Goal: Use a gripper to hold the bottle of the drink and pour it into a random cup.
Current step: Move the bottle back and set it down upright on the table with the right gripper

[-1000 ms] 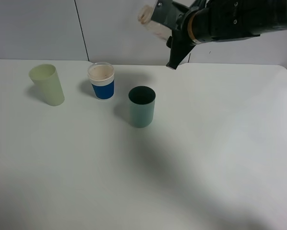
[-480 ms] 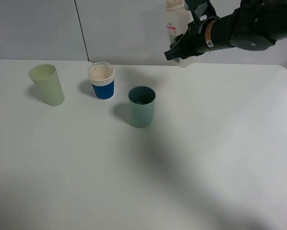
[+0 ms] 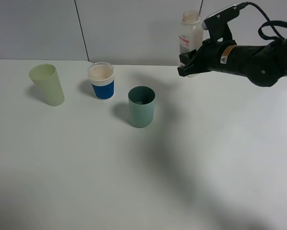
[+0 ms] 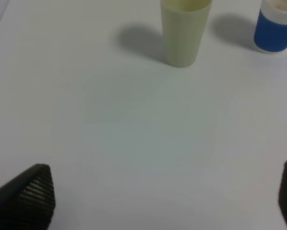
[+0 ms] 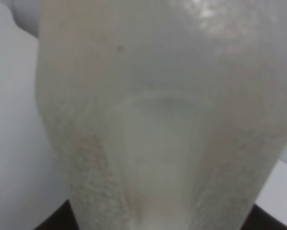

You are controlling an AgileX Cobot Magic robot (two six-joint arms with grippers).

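The robot's right gripper needs to release the bottle on the bare white table (image 3: 186, 97) past the teal-green cup, close to the grey wall.
My right gripper (image 3: 190, 63) is shut on the bottle (image 3: 190, 32), which stands upright in the air at the back, to the right of and beyond the teal-green cup (image 3: 141, 106). The bottle looks pale and translucent, with a red-and-white label. It fills the right wrist view (image 5: 167, 115), where no brown drink shows inside it. The cup stands upright mid-table, and its inside is dark. My left gripper (image 4: 158, 201) is open and empty above bare table, and it does not show in the exterior view.
A blue-and-white cup (image 3: 101, 80) stands left of the teal cup, and a pale yellow-green tumbler (image 3: 47, 85) stands further left. Both also show in the left wrist view: the tumbler (image 4: 184, 31) and the blue cup (image 4: 276, 28). The white table (image 3: 206, 158) ends at a grey wall behind.
The bottle was tipped with its mouth to the left, high above the cups. It has swung upright, and the right arm has carried it right and lower. The cups have not moved.
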